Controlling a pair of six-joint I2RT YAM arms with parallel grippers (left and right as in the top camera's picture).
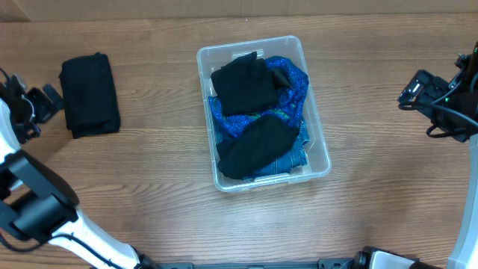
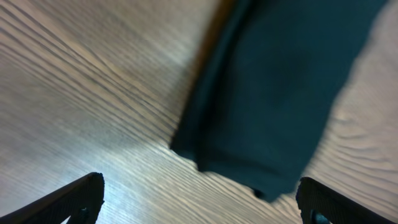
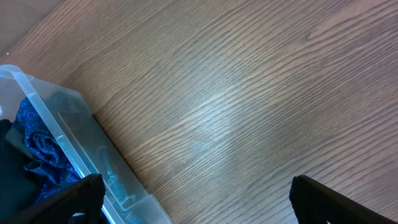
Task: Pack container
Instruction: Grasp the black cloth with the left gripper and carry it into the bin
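Observation:
The robot's left gripper needs to next grab the black folded garment on the table by the middle of its long edge (image 1: 66,104) that is farthest from the clear container.
The clear plastic container (image 1: 317,153) stands in the middle of the table and holds blue cloth (image 1: 293,101) and two black folded garments (image 1: 243,84). Its corner shows in the right wrist view (image 3: 68,143). A black folded garment (image 1: 89,93) lies on the table at the left; it also shows in the left wrist view (image 2: 273,87). My left gripper (image 1: 41,101) is open and empty, just left of that garment, its fingers wide apart (image 2: 199,202). My right gripper (image 1: 414,88) is open and empty at the far right, over bare wood (image 3: 199,199).
The wooden table (image 1: 149,187) runs to the frame edges. My arm bases stand at the lower left (image 1: 37,205) and right edge (image 1: 467,224).

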